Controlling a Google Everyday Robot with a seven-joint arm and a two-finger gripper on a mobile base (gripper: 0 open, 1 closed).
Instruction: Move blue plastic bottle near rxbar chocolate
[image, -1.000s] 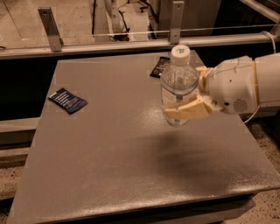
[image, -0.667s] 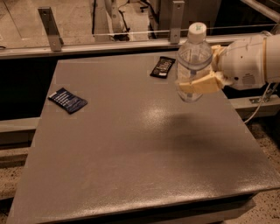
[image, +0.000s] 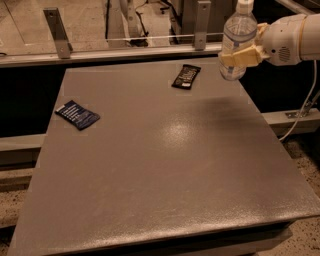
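I will release the plastic bottle upright on the table (image: 217, 82), between the rxbar chocolate and its nearest corner.
The plastic bottle (image: 237, 41), clear with a white cap, is held upright in the air above the table's far right corner. My gripper (image: 242, 54) is shut on its lower body, with the white arm reaching in from the right. The rxbar chocolate (image: 186, 76), a flat black wrapper with pale lettering, lies on the grey table (image: 165, 165) near the far edge, to the left of and below the bottle, apart from it.
A dark blue flat packet (image: 77, 114) with white text lines lies near the table's left edge. A metal rail with two posts (image: 202, 22) runs behind the table. A cable (image: 306, 102) hangs at the right.
My gripper has carried the bottle up and to the right, away from the table's middle toward the far right corner. The bar and the blue packet have not moved.
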